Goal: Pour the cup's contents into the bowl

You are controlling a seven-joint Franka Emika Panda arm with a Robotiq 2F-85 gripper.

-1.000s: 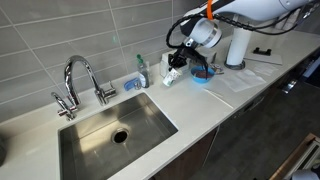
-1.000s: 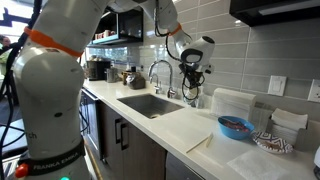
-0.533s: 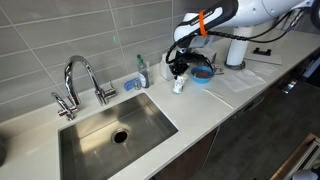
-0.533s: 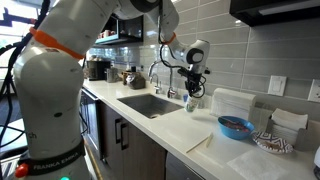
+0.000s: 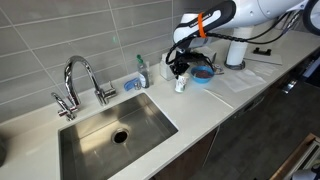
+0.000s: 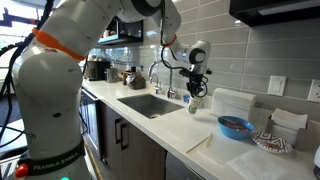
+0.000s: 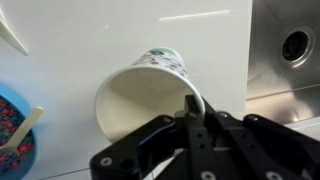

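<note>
The robot will put the cup, now held tilted above the counter, down with its gripper on the white counter (image 5: 175,93) (image 7: 183,62) between the blue bowl and the steel sink.
The small white cup (image 7: 150,95) is held tilted above the white counter, and its inside looks white and bare in the wrist view. My gripper (image 7: 194,118) is shut on the cup's near rim, one finger inside the wall and one outside. In both exterior views the gripper (image 5: 180,68) (image 6: 196,88) hangs right over the cup (image 5: 180,84) (image 6: 195,103). The blue bowl (image 5: 203,74) (image 6: 236,127) sits on the counter close beside the cup. At the wrist view's left edge the bowl (image 7: 12,135) holds colourful bits.
A steel sink (image 5: 110,125) with a chrome faucet (image 5: 80,80) lies next to the cup. A soap bottle (image 5: 141,72) and a blue sponge (image 5: 132,84) stand by the tiled wall. A paper-towel roll (image 5: 238,48) and a white container (image 6: 232,100) stand beyond the bowl.
A second ago the gripper held the cup higher, by the bowl. It has since come down with the cup toward the counter and still holds the cup just above the surface.
</note>
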